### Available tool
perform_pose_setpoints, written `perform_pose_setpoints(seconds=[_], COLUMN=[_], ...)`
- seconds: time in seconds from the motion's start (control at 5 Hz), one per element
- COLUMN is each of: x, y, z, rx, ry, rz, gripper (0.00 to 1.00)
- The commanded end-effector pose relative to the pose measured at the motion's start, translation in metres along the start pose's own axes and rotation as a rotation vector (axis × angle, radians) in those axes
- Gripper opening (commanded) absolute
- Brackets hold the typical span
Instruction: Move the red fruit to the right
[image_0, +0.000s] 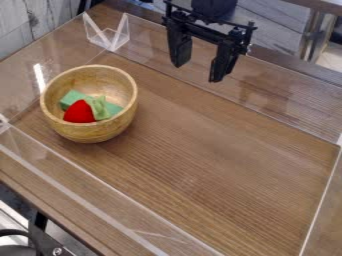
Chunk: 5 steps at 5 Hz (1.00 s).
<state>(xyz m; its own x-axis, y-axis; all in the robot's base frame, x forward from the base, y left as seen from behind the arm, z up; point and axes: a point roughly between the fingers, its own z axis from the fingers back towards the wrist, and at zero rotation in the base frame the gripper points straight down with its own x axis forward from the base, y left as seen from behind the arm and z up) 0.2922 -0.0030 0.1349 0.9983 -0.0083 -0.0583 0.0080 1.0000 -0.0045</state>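
The robot's gripper needs to next move to the red fruit's middle (84, 111), next to the light green piece in the wooden bowl, and close there.
The red fruit (80, 112) is small, bright red and rounded, and it lies inside a wooden bowl (118, 82) at the left of the table, resting against a light green piece (102, 103). My gripper (199, 59) hangs in the air at the upper middle of the view, pointing down, well to the right of the bowl and farther back. Its two black fingers stand apart with nothing between them, so it is open.
Low clear plastic walls (107, 35) fence the wooden tabletop (214, 160) on the left, front and right. A metal table leg and frame stand behind at the upper right.
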Motion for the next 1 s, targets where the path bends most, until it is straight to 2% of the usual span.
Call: perform_pose_setpoints(seconds=[0.0, 0.2, 0.6, 0.8], x=[-0.012, -0.038, -0.070, -0.078], y=[0.000, 0.030, 0.106, 0.129], z=[-0.012, -0.019, -0.035, -0.043], rx=[-0.002, 0.001, 0.018, 0.013], ry=[0.031, 0.031, -0.020, -0.036], rz=[0.023, 0.077, 0.023, 0.103], gripper=[1.00, 1.00, 1.00, 1.00])
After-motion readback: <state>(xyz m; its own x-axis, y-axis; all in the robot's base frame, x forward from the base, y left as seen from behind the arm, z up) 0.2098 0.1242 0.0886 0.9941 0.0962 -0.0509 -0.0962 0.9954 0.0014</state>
